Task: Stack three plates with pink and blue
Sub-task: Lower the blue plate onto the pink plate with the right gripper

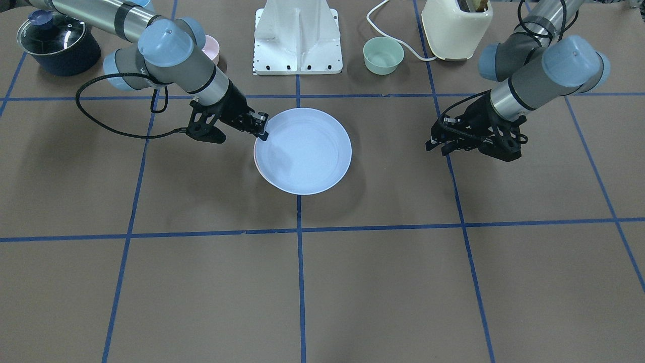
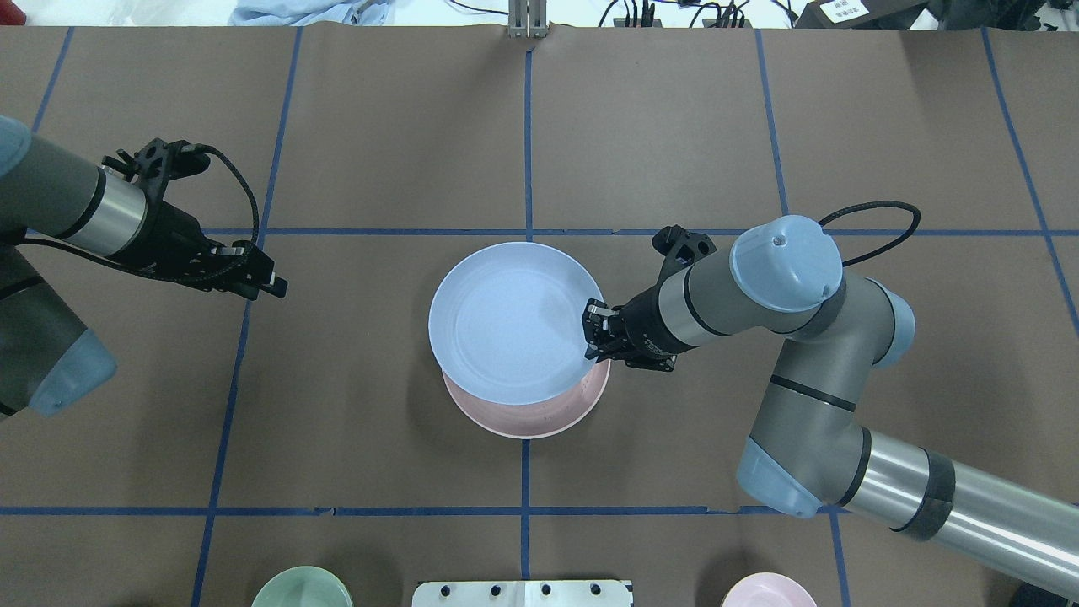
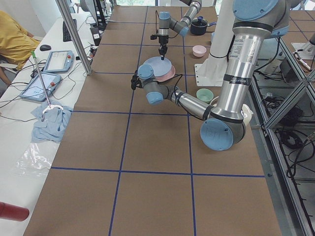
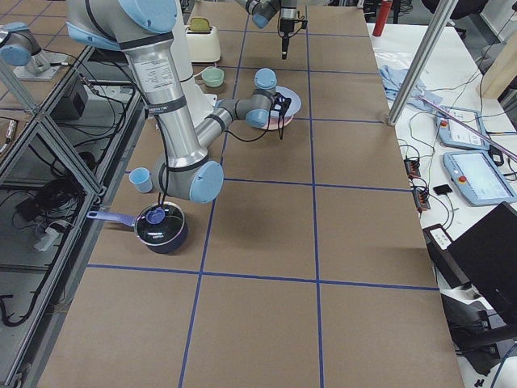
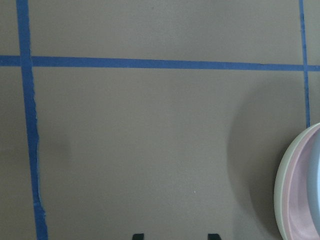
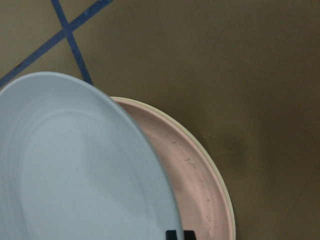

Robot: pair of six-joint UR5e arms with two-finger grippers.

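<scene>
Next, my right gripper releases the light blue plate squarely on the pale pink plate (image 1: 299,149) (image 6: 131,187) that is inside the cream-white one.
My right gripper (image 2: 595,330) is shut on the rim of the light blue plate (image 2: 506,320). It holds that plate just over the pale pink plate (image 2: 539,415), overlapping most of it but shifted toward the table's far side. The pink plate (image 6: 197,185) lies inside the cream-white plate (image 6: 222,186), of which only the rim shows. The stack's edge also shows at the right of the left wrist view (image 5: 280,195). My left gripper (image 2: 271,285) is open and empty, low over bare table well to the left of the plates.
At the robot's side of the table stand a green bowl (image 1: 383,55), a small pink bowl (image 1: 212,48), a lidded dark pot (image 1: 58,43), a cream appliance (image 1: 456,27) with a white cord, and the white robot base (image 1: 298,38).
</scene>
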